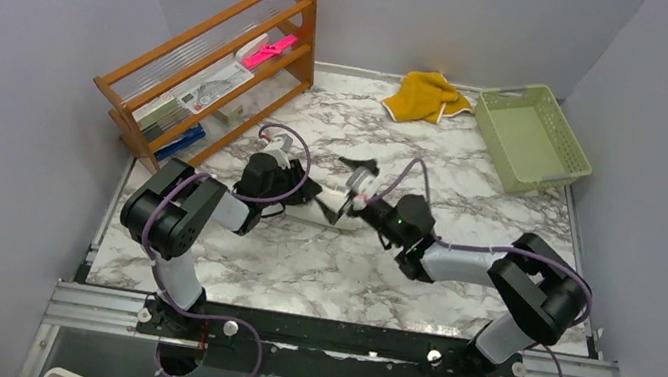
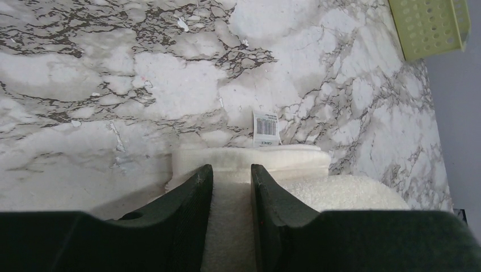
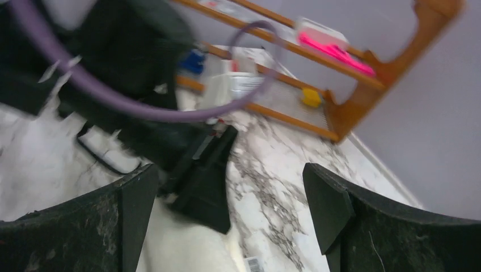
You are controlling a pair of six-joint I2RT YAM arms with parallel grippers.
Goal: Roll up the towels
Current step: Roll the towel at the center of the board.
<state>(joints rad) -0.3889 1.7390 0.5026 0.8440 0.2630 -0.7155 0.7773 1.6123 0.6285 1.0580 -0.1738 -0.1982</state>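
Observation:
The cream-white towel is pinched from above by my left gripper, so next my right gripper grips the roll (image 1: 314, 215) and lifts it for my left gripper to take its end.
The cream-white towel (image 2: 295, 192) lies partly rolled on the marble table (image 1: 298, 264), its barcode tag (image 2: 265, 129) at the far edge. My left gripper (image 2: 231, 177) is shut on a fold of it, with cloth filling the gap between the fingers (image 2: 195, 192). In the top view this gripper (image 1: 302, 192) sits at the towel's (image 1: 311, 213) left end. My right gripper (image 1: 351, 191) hangs just right of it, jaws wide open and empty (image 3: 230, 195), above the towel's (image 3: 181, 249) other end. The mustard-yellow towel (image 1: 425, 97) lies crumpled at the back.
A wooden rack (image 1: 212, 68) holding books and a pink item stands at the back left. A pale green basket (image 1: 530, 137) sits at the back right, beside the yellow towel. Grey walls close in the table on three sides.

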